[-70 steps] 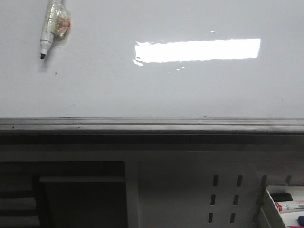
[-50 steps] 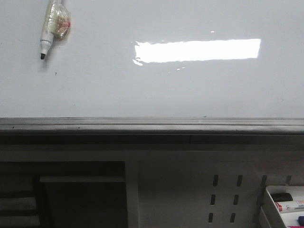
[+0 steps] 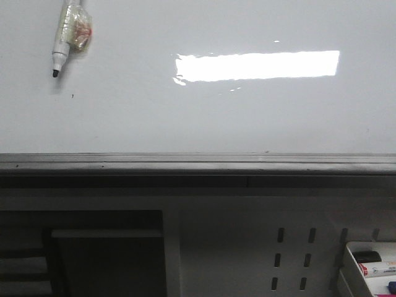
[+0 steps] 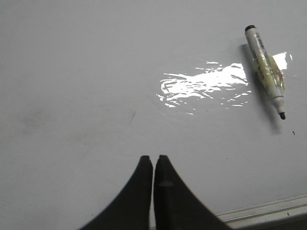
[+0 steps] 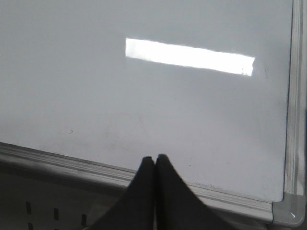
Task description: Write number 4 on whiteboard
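I will next move my left gripper to the white marker on the whiteboard and close it on the marker's taped body [image 3: 65, 29] [image 4: 270, 79], just above its black-tipped end.
The whiteboard [image 3: 185, 117] fills the upper front view, glossy white with a grey lower rail [image 3: 198, 162] and a bright rectangular glare. No number 4 shows on it; only a tiny black speck [image 3: 72, 95]. A white marker [image 3: 64, 37] with a black tip sticks to the board at the upper left, wrapped in clear tape; it also shows in the left wrist view [image 4: 265, 69]. My left gripper [image 4: 153, 158] is shut and empty, over bare board, well apart from the marker. My right gripper [image 5: 155, 157] is shut and empty near the board's lower rail [image 5: 96, 167].
Below the rail is a grey perforated panel [image 3: 291, 253]. A white tray [image 3: 371, 263] with markers sits at the lower right. A dark shelf opening [image 3: 93, 253] lies at the lower left. The board's right frame and corner [image 5: 288, 211] show in the right wrist view.
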